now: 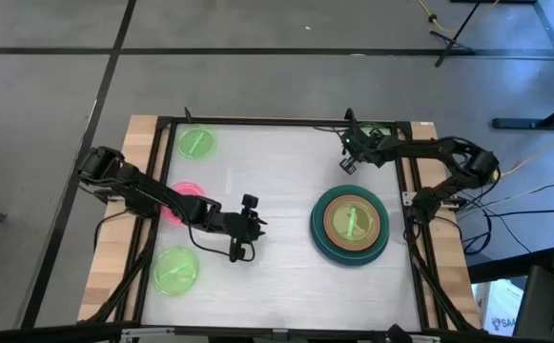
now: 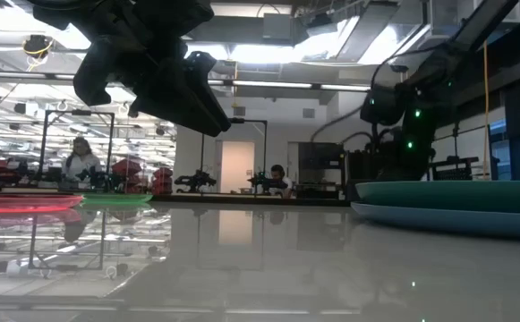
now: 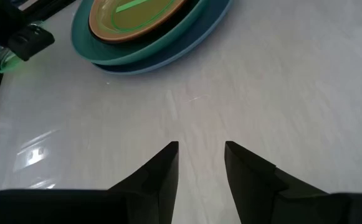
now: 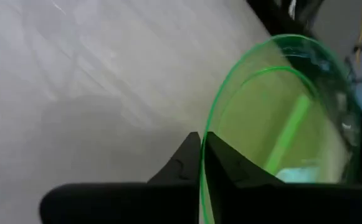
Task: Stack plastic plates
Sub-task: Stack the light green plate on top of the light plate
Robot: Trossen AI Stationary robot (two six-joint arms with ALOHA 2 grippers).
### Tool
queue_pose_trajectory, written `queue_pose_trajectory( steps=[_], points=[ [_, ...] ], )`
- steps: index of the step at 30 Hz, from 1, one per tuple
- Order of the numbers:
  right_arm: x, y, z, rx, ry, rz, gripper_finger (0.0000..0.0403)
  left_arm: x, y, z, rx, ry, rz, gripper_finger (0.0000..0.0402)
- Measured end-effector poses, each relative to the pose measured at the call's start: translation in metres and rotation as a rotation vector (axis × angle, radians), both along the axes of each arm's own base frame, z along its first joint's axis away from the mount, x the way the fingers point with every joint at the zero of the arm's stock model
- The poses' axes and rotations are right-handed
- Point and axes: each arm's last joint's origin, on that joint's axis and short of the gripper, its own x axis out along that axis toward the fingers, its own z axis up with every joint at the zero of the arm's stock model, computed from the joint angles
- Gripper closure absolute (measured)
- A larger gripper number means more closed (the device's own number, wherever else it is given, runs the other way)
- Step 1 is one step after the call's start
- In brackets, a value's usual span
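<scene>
My right gripper needs to set the lime-green plate down on the small lime-green plate topping the stack (image 1: pixel 353 220).
A stack of plates (image 1: pixel 350 225) stands on the table's right half: blue at the bottom, then dark green, tan-orange and a small lime-green one on top. My left gripper (image 3: pixel 200 149) is open and empty over the table's middle (image 1: pixel 256 225), pointing toward that stack (image 3: pixel 137 31). My right gripper (image 4: pixel 202 142) is near the far right corner (image 1: pixel 350 155), shut on a translucent lime-green plate (image 4: pixel 280 124). Lying flat on the table's left side are a lime-green plate (image 1: pixel 196 143), a pink plate (image 1: pixel 183 202) partly under the left arm, and another lime-green plate (image 1: pixel 175 270). My right gripper pinches the lime-green plate by its rim (image 4: pixel 203 171), with one finger on each face. The plate stands on edge and reaches away beyond the fingertips. Whether its far edge touches the table, I cannot tell.
A black frame rail (image 1: pixel 286 122) runs around the white table top, with wooden strips (image 1: pixel 114 238) outside it. Bare table lies between the left gripper and the stack. In the low view the stack (image 2: pixel 456 204) sits at right, and the pink plate (image 2: pixel 22 204) at left.
</scene>
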Motion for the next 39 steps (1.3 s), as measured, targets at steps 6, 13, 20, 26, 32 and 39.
queue_pose_trajectory(
  steps=[6, 13, 20, 26, 32, 39],
  points=[
    [0.011, 0.037, 0.028, -0.047, -0.053, 0.122, 0.0399, 0.0, 0.0, 0.0, 0.001, -0.001, 0.0, 0.0278],
    [0.008, 0.092, 0.056, -0.01, -0.125, 0.292, 0.04, 0.0, 0.0, 0.0, 0.001, -0.003, 0.0, 0.0278],
    [-0.01, 0.143, 0.074, 0.107, -0.187, 0.446, 0.0399, 0.0, 0.0, 0.0, 0.001, -0.003, 0.0, 0.0278],
    [-0.021, 0.179, 0.084, 0.15, -0.259, 0.579, 0.0399, 0.001, 0.0, 0.001, 0.0, -0.007, -0.001, 0.0278],
    [-0.026, 0.212, 0.105, 0.248, -0.309, 0.652, 0.0398, 0.001, 0.0, 0.001, 0.0, -0.007, -0.001, 0.0278],
    [-0.026, 0.247, 0.14, 0.389, -0.416, 0.676, 0.0398, 0.001, 0.0, 0.001, -0.035, -0.013, 0.028, 0.0278]
  ],
)
